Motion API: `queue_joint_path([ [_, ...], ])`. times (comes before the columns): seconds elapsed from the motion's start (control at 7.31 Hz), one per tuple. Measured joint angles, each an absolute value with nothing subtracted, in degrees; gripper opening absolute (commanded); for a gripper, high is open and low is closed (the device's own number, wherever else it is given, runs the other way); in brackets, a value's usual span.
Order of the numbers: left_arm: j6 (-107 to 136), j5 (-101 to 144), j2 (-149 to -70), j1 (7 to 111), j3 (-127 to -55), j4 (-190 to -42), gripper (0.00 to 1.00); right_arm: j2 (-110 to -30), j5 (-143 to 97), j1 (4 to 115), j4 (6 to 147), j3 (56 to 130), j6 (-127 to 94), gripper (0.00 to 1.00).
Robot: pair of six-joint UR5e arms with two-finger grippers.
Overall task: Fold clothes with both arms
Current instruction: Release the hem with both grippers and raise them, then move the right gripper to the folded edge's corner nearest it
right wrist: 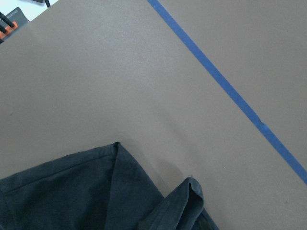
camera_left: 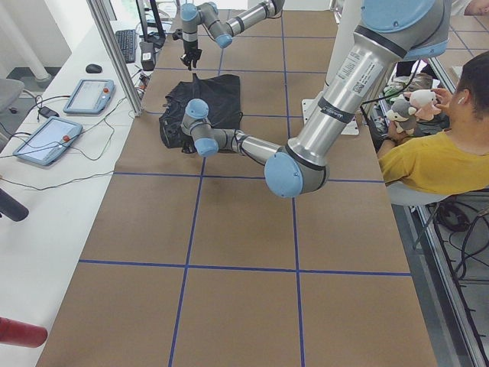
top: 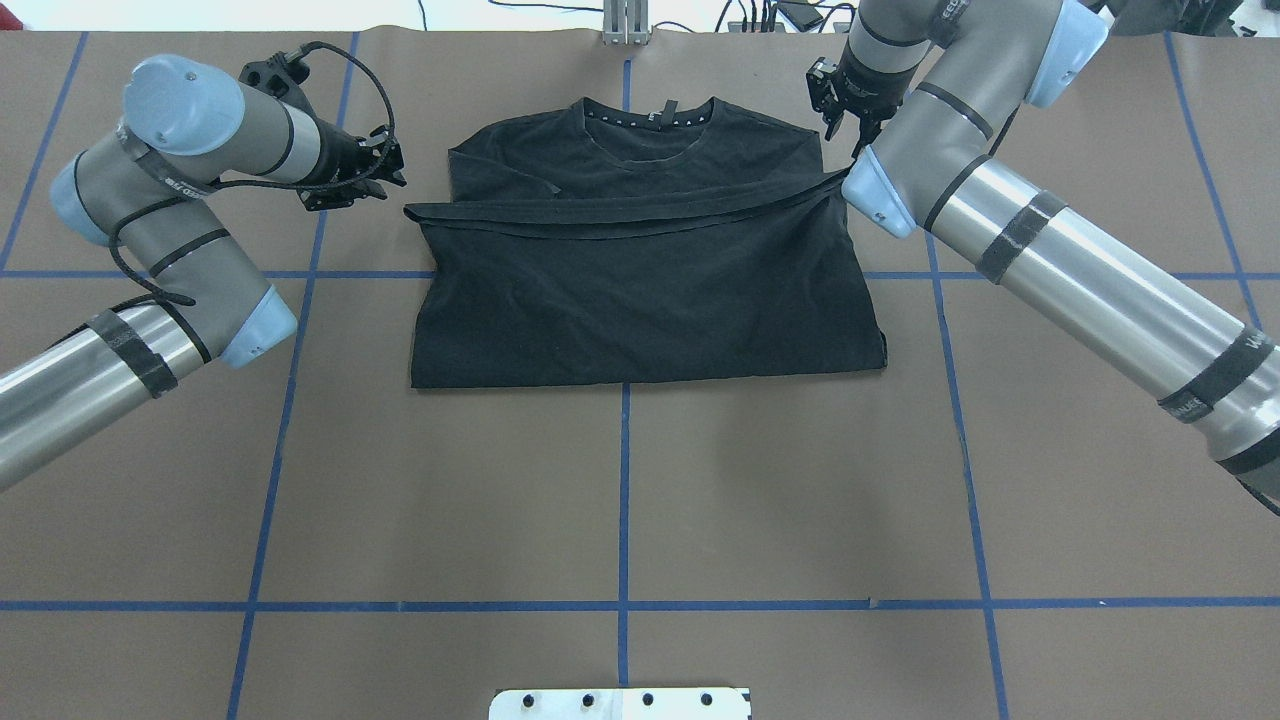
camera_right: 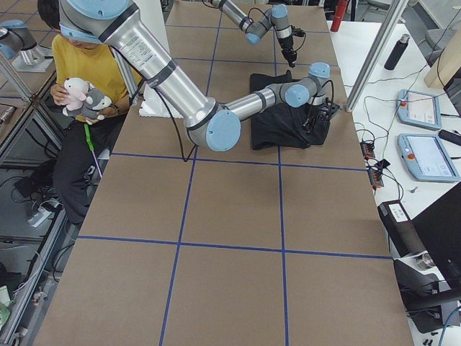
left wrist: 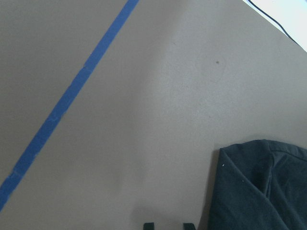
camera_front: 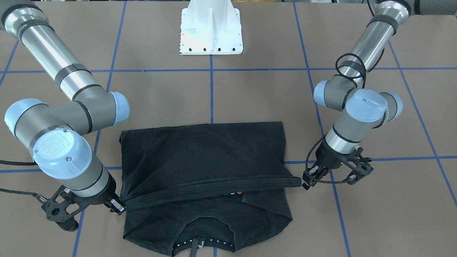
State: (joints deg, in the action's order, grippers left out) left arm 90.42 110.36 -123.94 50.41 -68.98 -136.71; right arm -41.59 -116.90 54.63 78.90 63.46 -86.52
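The nearer corner [camera_front: 122,134] of the black T-shirt's folded edge, the edge that faces the white pedestal, should be gripped next by my right gripper as it closes there.
The black T-shirt [camera_front: 203,153] lies flat on the brown table, its lower half folded up over the chest. The hem runs straight across below the collar [top: 650,115]. A bit of the red and teal graphic [camera_front: 238,193] peeks out under the hem. My left gripper [top: 392,172] is open and empty, just off the hem's end, also in the front view [camera_front: 310,178]. Its wrist view shows two separated fingertips [left wrist: 148,225] and a shirt corner [left wrist: 264,187]. My right gripper [camera_front: 118,206] is at the hem's other end and looks open. Its wrist view shows the hem corner [right wrist: 192,189] lying free.
The white mounting pedestal [camera_front: 211,32] stands on the robot's side of the table. Blue tape lines [top: 625,500] grid the brown surface. A seated person in yellow [camera_left: 451,153] holds plush toys beside the table. Tablets [camera_left: 88,95] lie on a side bench.
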Motion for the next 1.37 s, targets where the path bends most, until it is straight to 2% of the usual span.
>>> queue_joint_path([
  [0.14, 90.08, 110.48, -124.19, 50.91, -69.07, -136.70, 0.37, -43.04, -117.32, 54.53, 78.84, 66.69, -88.33, 0.69],
  [0.27, 89.90, 110.68, -124.58, 51.31, -69.18, -136.66, 0.37, -47.75, -117.41, 53.48, 78.21, 73.41, -92.94, 0.69],
  [0.55, 89.76, 110.79, -124.84, 51.55, -69.24, -136.61, 0.38, -60.78, -114.86, 49.03, 71.43, 87.04, -103.10, 0.71],
  [0.68, 89.76, 110.73, -124.87, 51.55, -69.28, -136.55, 0.39, -65.72, -111.29, 45.61, 67.41, 91.36, -107.13, 0.71],
  [0.96, 89.81, 110.48, -124.89, 51.54, -69.45, -136.43, 0.39, -70.97, -105.36, 39.74, 64.13, 95.42, -111.09, 0.71],
  [1.37, 89.82, 110.40, -124.88, 51.52, -69.54, -136.33, 0.39, -73.32, -100.85, 36.37, 63.61, 96.20, -111.92, 0.70],
])
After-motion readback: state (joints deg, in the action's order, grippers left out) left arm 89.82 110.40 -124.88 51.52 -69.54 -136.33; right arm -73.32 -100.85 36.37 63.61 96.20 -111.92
